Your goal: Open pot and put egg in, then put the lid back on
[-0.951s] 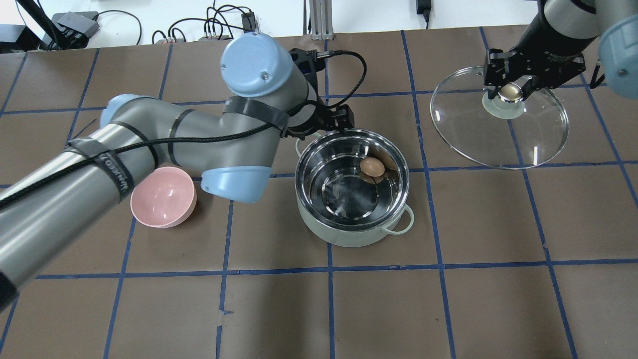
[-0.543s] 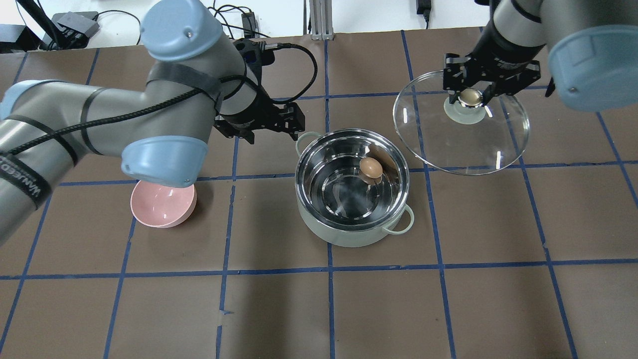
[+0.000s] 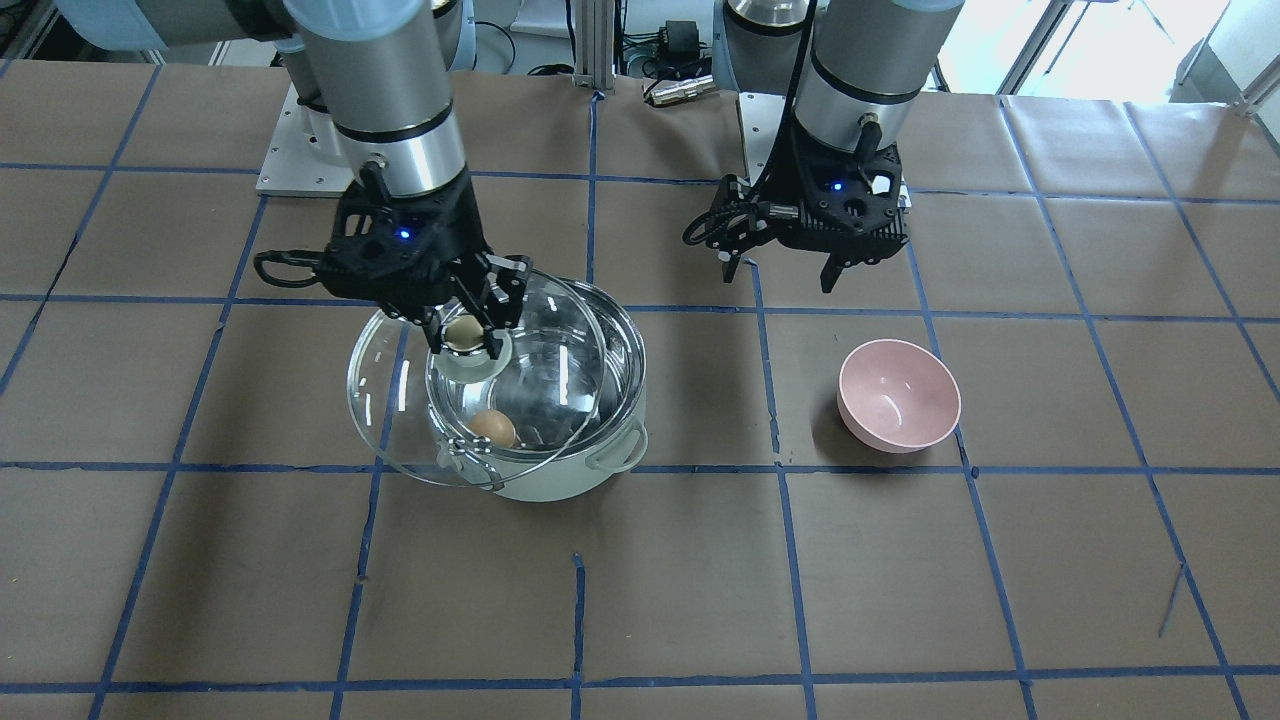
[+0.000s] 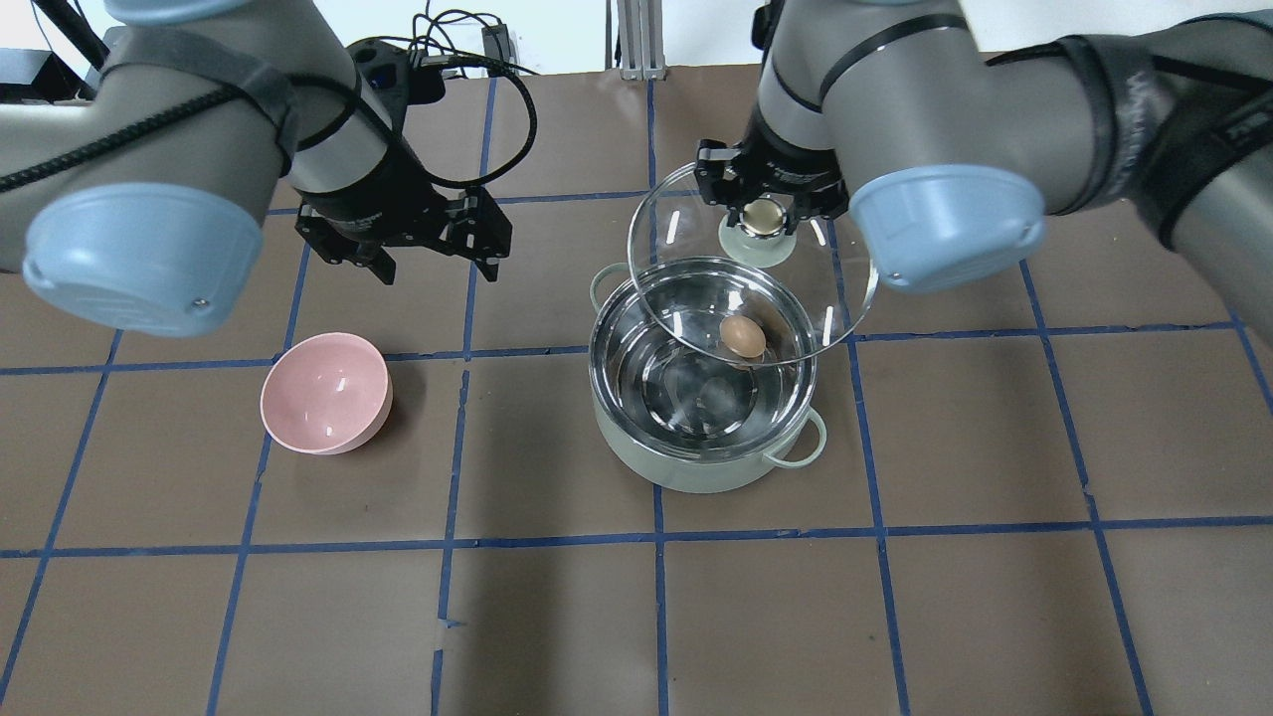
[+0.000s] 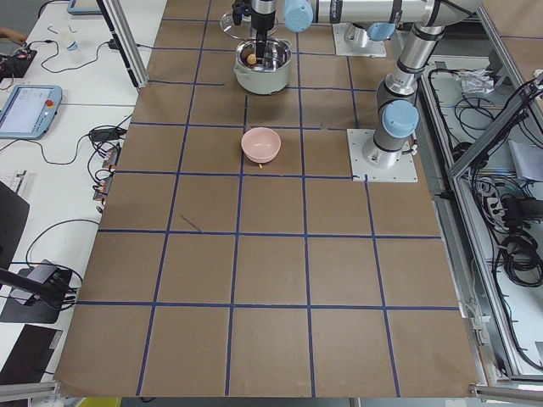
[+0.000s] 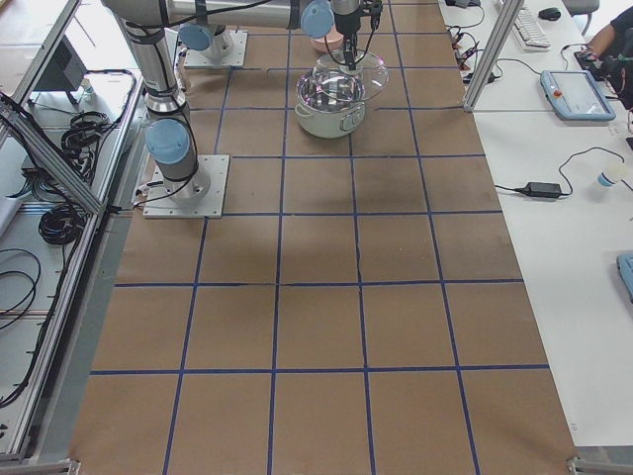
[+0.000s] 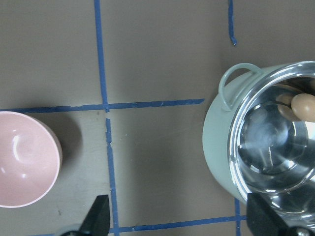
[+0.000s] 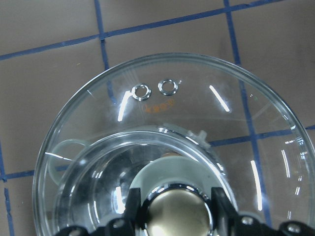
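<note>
The glass lid, now held tilted partly over the pot, will go down flat on the open pale mint pot's rim (image 3: pixel 533 364) (image 8: pixel 146 216), over the brown egg, as I set it there with my right gripper.
The pale mint pot (image 4: pixel 701 469) stands open with the brown egg (image 4: pixel 742 336) inside, against its steel wall; both also show in the front view, pot (image 3: pixel 560 482) and egg (image 3: pixel 493 428). My right gripper (image 4: pixel 764 214) is shut on the beige knob of the glass lid (image 4: pixel 686 234) and holds it tilted in the air, partly over the pot's far right rim. In the right wrist view the lid (image 8: pixel 162 113) fills the frame. My left gripper (image 4: pixel 438 261) is open and empty, to the left of the pot. The left wrist view shows the pot (image 7: pixel 216 147) and the egg (image 7: pixel 303 105).
A pink bowl (image 4: pixel 326 393) sits on the brown paper left of the pot, below the left gripper; it also shows in the front view (image 3: pixel 898 395). Blue tape lines cross the table. Cables and boxes lie beyond the table's far edge.
My right gripper has carried the lid leftwards from the far right until it overlaps the pot. My left arm has drawn back to the left, away from the pot's rim.
</note>
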